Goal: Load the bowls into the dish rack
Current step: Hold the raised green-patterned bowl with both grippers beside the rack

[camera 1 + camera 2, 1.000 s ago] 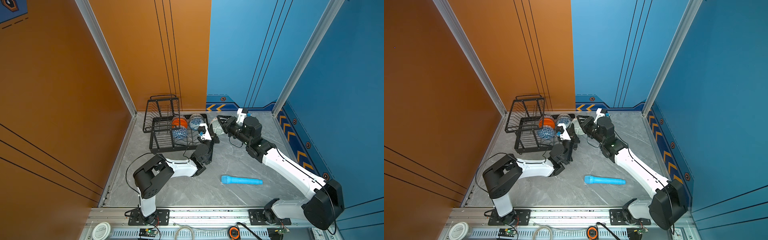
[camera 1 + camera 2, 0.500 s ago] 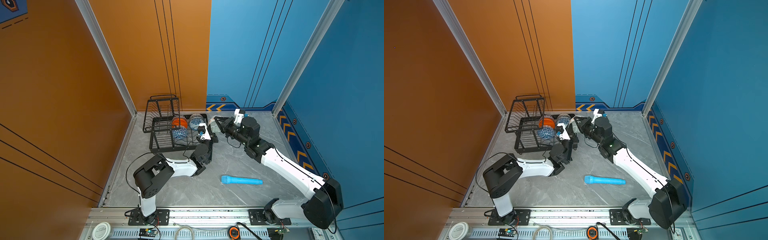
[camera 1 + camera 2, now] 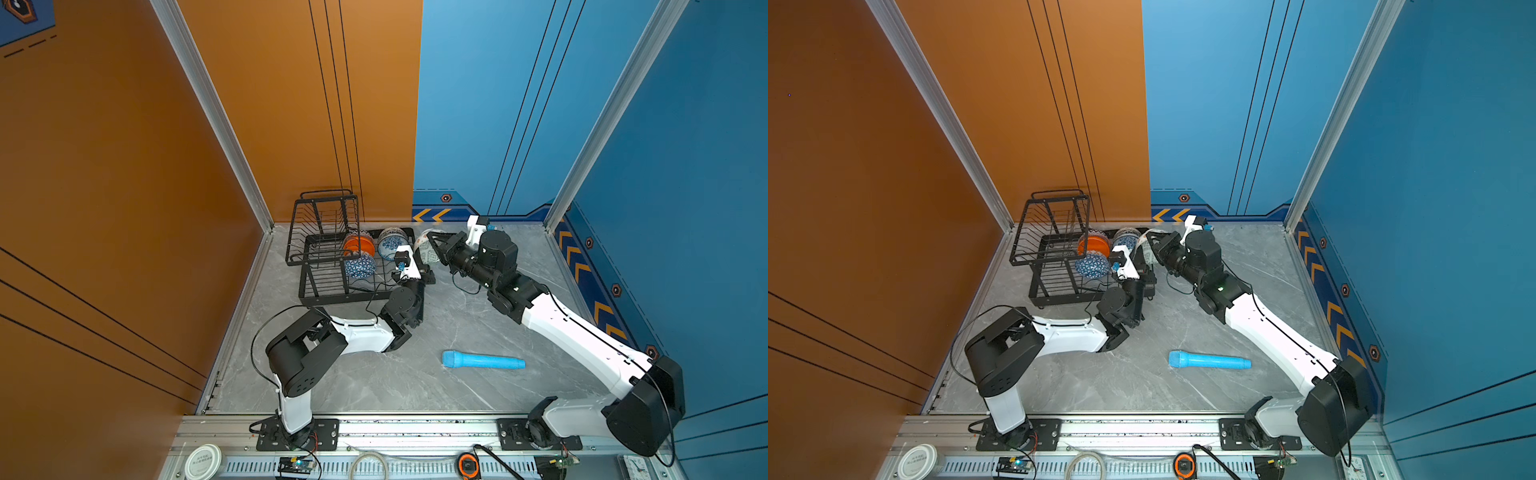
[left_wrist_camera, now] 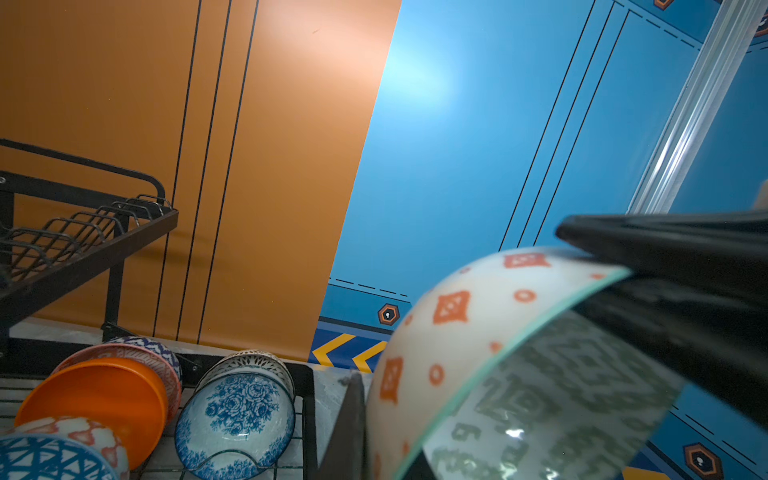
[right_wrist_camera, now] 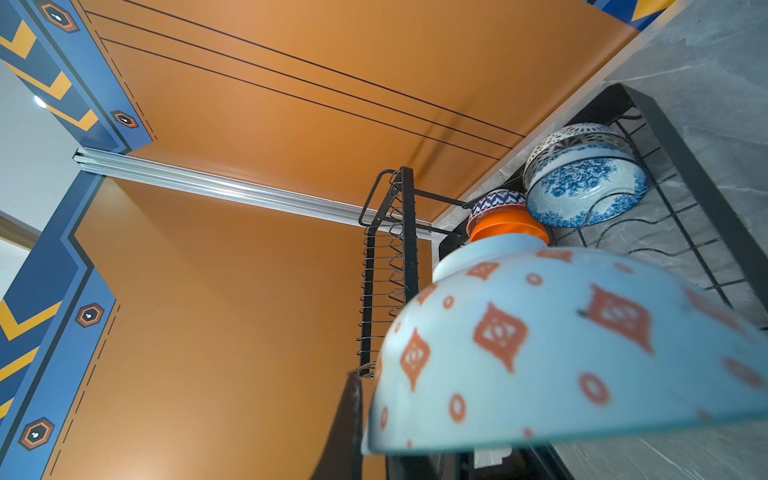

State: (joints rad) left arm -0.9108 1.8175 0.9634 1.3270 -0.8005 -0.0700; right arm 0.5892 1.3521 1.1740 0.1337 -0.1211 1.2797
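The robot's left arm covers the slots by the blue floral bowl, so next the right gripper takes the tilted bowl's rim (image 4: 558,309) while the left gripper backs away.
A bowl (image 4: 449,332), white with orange diamonds outside and a green pattern inside, hangs tilted just right of the dish rack (image 3: 353,297), and both grippers hold it. My left gripper (image 4: 382,453) is shut on its rim from below. My right gripper (image 5: 374,453) is shut on the rim from the right, one finger outside the wall. In both top views the bowl (image 3: 424,249) (image 3: 1143,248) shows between the right gripper (image 3: 432,245) and the left gripper (image 3: 415,266). The rack's lower tray holds an orange bowl (image 4: 99,399), a blue floral bowl (image 4: 237,411) and a blue triangle bowl (image 3: 359,266), with more bowls half hidden behind them.
A light blue cylinder (image 3: 482,360) lies on the grey floor in front of the right arm. The rack's raised basket (image 3: 324,224) stands in the back left corner against the orange wall. The left arm's elbow is raised well above the floor in front of the rack.
My right gripper has moved left up to the bowl and shut on its rim. The left gripper has kept its hold and barely moved.
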